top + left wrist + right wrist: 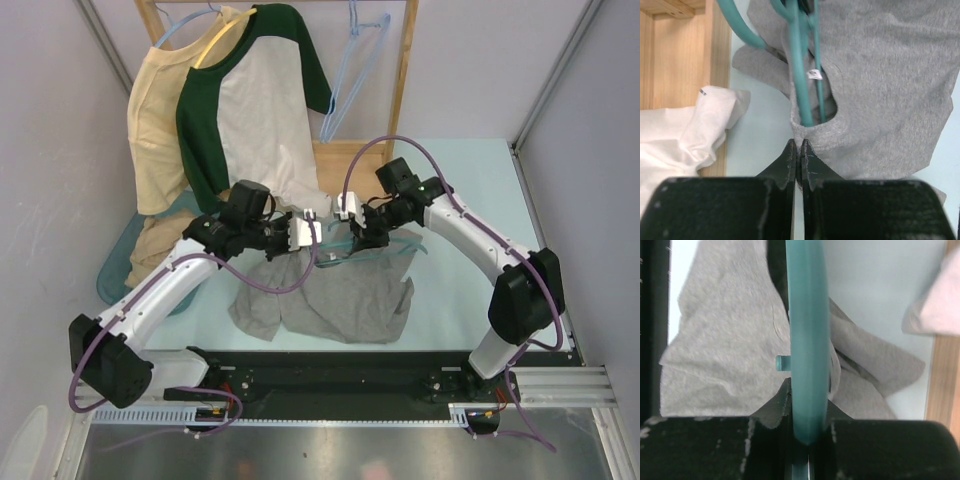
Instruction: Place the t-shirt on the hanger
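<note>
The collar's rim below the hanger's arm is all that my left gripper pinches, so it should grip cloth and arm together (806, 120) before my right gripper lets go of the hanger.
The heather-grey t-shirt (335, 300) lies bunched on the pale table, its neck end lifted toward the grippers. My left gripper (312, 236) is shut on the collar rim (812, 134), with its tips (799, 146) pressed together at the edge of the neck hole. The teal hanger (388, 246) is held by my right gripper (347, 222), which is shut on a thick arm of the hanger (807, 340). In the left wrist view one arm of the hanger (799, 65) runs down into the neck opening, and its hook (737, 25) curves off to the upper left. Grey cloth (725, 340) lies beneath it.
A wooden rack (405, 80) stands behind, holding a green-and-white raglan shirt (255, 110), a pale yellow shirt (155, 120) and pale blue hangers (355, 70). The raglan's white hem (690, 130) hangs close to the left gripper. A teal basket (112, 272) sits at the left.
</note>
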Available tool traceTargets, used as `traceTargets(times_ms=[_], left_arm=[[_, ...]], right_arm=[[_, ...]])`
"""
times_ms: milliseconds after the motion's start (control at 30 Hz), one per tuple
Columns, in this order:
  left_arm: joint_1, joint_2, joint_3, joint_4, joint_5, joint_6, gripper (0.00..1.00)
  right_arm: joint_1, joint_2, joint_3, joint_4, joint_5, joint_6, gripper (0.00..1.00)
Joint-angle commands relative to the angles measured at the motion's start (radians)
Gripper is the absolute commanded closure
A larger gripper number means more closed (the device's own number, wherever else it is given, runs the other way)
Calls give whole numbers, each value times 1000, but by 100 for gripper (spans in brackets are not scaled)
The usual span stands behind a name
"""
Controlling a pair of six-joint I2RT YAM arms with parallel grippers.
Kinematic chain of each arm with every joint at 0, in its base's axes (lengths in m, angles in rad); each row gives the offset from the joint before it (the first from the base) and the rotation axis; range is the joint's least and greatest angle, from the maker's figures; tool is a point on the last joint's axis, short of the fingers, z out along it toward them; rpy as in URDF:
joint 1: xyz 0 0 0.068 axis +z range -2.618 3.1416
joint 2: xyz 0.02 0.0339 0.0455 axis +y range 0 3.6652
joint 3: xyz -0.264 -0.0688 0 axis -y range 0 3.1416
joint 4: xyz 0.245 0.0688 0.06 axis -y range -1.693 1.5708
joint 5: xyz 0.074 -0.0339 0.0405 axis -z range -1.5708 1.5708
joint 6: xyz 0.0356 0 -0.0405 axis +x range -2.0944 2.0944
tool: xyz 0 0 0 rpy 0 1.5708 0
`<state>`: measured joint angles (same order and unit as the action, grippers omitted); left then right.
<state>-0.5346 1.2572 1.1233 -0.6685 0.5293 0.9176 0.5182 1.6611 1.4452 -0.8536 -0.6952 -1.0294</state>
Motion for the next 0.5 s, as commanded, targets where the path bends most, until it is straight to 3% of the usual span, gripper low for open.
traceTargets(times_ms=[0, 367, 467], left_arm=[[-18, -1, 92, -5, 41, 20, 97], [-45, 7, 101, -48, 75, 15, 94], [-25, -7, 73, -82, 71, 7, 83]], right_arm=[[52, 3, 63, 65, -81, 44, 100], [137, 49, 99, 228, -92, 169, 100], [126, 51, 109, 254, -99, 186, 100]])
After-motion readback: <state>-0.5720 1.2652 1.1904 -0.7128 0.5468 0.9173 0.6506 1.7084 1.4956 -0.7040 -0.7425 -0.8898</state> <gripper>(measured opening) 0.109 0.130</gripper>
